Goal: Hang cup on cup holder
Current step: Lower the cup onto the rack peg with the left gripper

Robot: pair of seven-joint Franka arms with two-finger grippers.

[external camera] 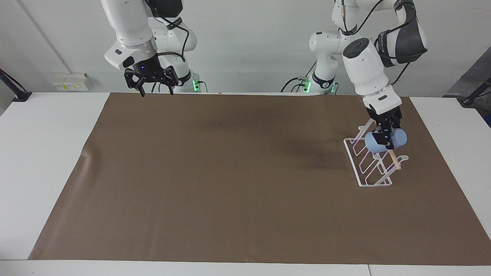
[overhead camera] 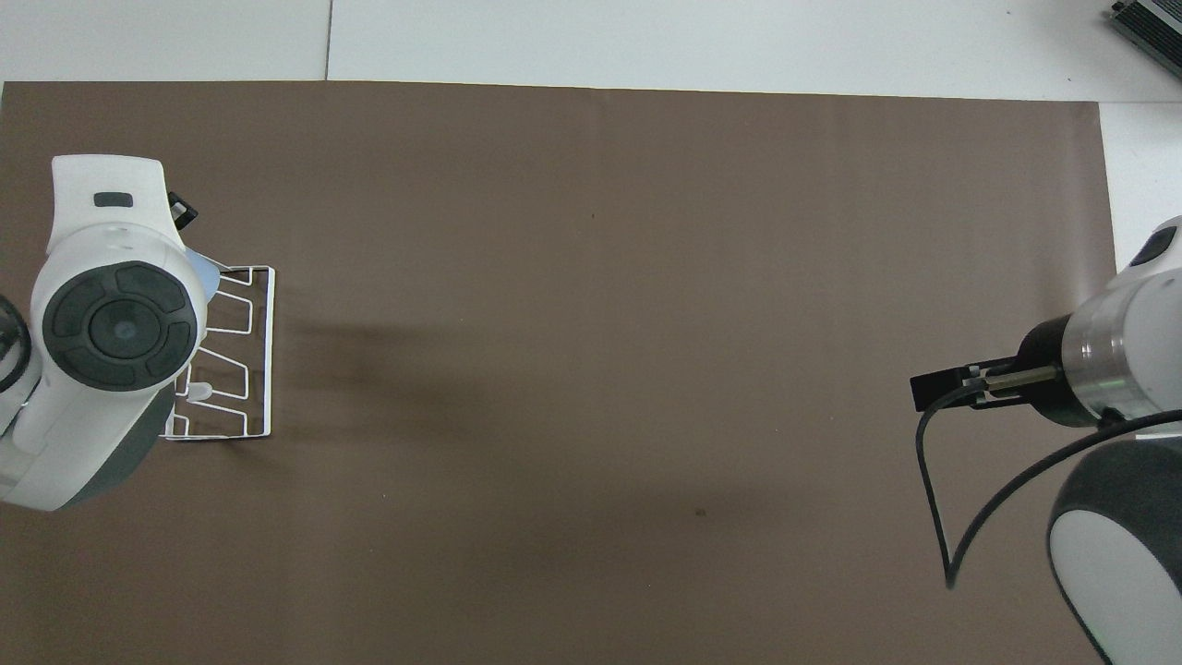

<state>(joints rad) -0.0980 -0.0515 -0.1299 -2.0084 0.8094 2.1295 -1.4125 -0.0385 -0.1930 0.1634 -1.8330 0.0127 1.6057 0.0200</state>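
Note:
The robot's left gripper will release the light blue cup on the white cup holder's end peg [overhead camera: 228, 295] nearest the white table.
The light blue cup [external camera: 371, 144] lies on its side, low among the upper prongs of the white wire cup holder [external camera: 367, 171], just above its wooden dowel [external camera: 395, 161]. My left gripper [external camera: 386, 138] comes down steeply from above and is shut on the cup. Whether a prong sits inside the cup I cannot tell. From overhead my left arm hides the gripper, and only a sliver of the cup [overhead camera: 206, 275] shows beside the cup holder [overhead camera: 260, 356]. My right gripper [external camera: 157, 93] hangs open and empty high over the mat, well in from the edge nearest the robots.
A brown mat [external camera: 230, 172] covers most of the white table [external camera: 42, 145]. The cup holder stands on the mat toward the left arm's end. A black cable [overhead camera: 933, 499] loops from my right gripper [overhead camera: 925, 391].

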